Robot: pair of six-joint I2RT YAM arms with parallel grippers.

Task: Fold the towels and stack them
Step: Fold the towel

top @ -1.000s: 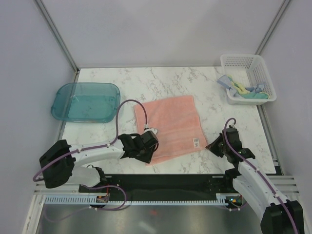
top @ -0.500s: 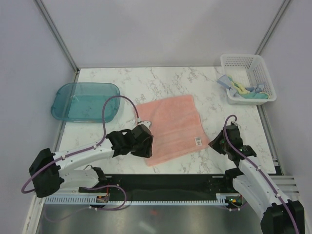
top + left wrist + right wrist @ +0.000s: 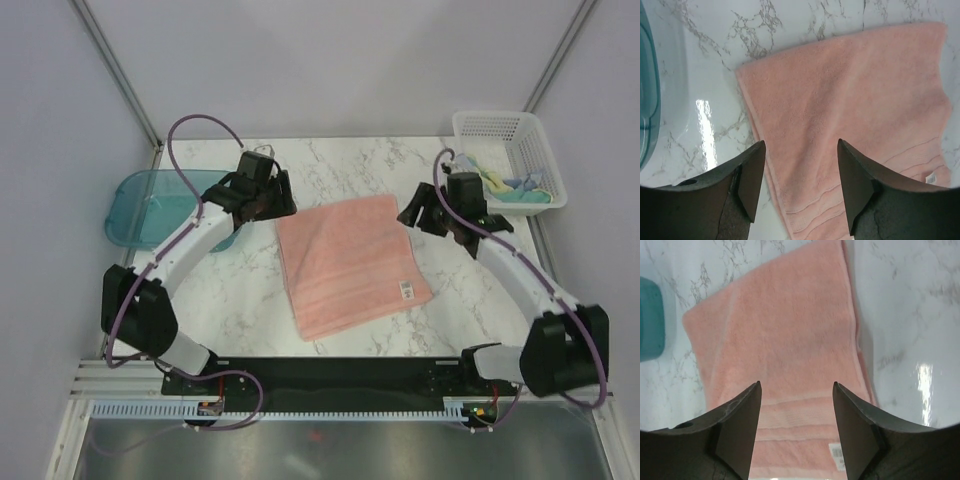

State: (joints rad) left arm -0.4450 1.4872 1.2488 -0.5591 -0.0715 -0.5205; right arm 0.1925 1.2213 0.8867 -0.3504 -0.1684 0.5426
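Observation:
The robot's right gripper needs to close on the far corner (image 3: pixel 393 198) (image 3: pixel 839 242) of the salmon-pink towel, the one closest to the white mesh basket.
A salmon-pink towel (image 3: pixel 350 265) lies spread flat on the marble table, its white tag (image 3: pixel 405 290) near the front right corner. My left gripper (image 3: pixel 268 205) hovers open above the towel's far left corner, with nothing between its fingers. In the left wrist view the towel (image 3: pixel 855 95) fills the space under the left gripper (image 3: pixel 801 146). My right gripper (image 3: pixel 418 216) hovers open by the far right corner. The right wrist view shows the towel (image 3: pixel 785 335) and tag (image 3: pixel 838 456) below the right gripper (image 3: pixel 797 386). A light blue towel and a yellow-teal towel (image 3: pixel 497 184) lie bunched in the basket.
The white mesh basket (image 3: pixel 520 128) stands at the far right corner. A translucent teal tray (image 3: pixel 135 215) sits at the left, its edge showing in the left wrist view (image 3: pixel 646 100) and the right wrist view (image 3: pixel 650 325). Metal frame posts rise at both back corners.
Both arms have swung from the towel's near edge to its far corners. The right gripper has gone from shut to open and the left has widened. The towel now lies flat.

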